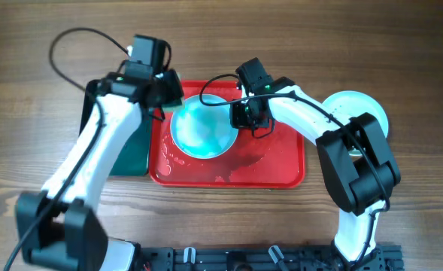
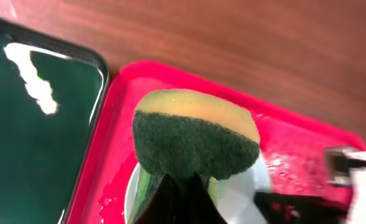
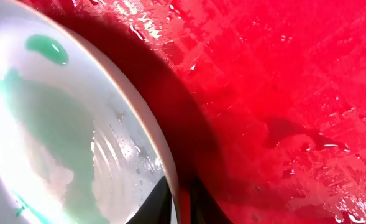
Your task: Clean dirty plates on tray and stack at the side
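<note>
My right gripper is to put the plate down just past the middle of the red tray, toward the pale plates (image 1: 244, 124) (image 3: 223, 171).
A pale plate (image 1: 201, 132) smeared with green lies on the wet red tray (image 1: 281, 162). My right gripper (image 1: 244, 114) is shut on the plate's right rim; in the right wrist view its jaws (image 3: 179, 202) pinch the rim of the plate (image 3: 58, 124), and a dark shadow falls on the tray (image 3: 282, 74) beneath. My left gripper (image 1: 163, 104) is at the plate's upper left edge. Its jaws (image 2: 183, 190) are shut on a yellow sponge with a green scouring face (image 2: 195, 134), held over the plate (image 2: 242, 198) and the tray's rim (image 2: 117, 112).
A dark green tray (image 1: 135, 150) lies against the red tray's left side and also shows in the left wrist view (image 2: 33, 137). A pale plate sits on the wooden table to the right of the red tray, partly behind my right arm.
</note>
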Controlling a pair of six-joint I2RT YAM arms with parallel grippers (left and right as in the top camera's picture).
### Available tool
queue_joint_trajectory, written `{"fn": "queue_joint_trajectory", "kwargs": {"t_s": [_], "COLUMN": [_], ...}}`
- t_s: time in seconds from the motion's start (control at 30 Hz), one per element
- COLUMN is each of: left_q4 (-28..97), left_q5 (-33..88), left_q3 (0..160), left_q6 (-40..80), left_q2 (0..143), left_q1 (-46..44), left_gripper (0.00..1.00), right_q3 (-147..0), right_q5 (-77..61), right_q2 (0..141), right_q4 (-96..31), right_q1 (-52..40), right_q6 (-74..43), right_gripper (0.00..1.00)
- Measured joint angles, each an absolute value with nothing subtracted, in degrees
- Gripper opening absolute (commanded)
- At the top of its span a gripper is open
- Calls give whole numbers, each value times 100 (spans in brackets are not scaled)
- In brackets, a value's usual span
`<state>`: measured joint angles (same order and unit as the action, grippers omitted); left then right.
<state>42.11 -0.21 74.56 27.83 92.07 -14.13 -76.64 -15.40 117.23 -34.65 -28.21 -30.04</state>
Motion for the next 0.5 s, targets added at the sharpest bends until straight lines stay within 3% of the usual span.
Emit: {"fn": "queue_joint_trajectory", "kwargs": {"t_s": [0.23,0.5], "left_q4": [4482,4501], "left_q5": [-43,-62], "left_q3": [7485,7485], "left_q6": [2783,2786], "left_q2": [9155,9157], "left_q1": [-1404,-1404], "left_gripper": [4,4], "right_q3": [-7664,-7616], "right_q5": [-1632,1802], "right_q2": [11673,9430], "right_q4": [-3791,-5231], "right_q1": [-2818,-3105], "right_q6": [-3013,-2845], "right_gripper": [4,4]}}
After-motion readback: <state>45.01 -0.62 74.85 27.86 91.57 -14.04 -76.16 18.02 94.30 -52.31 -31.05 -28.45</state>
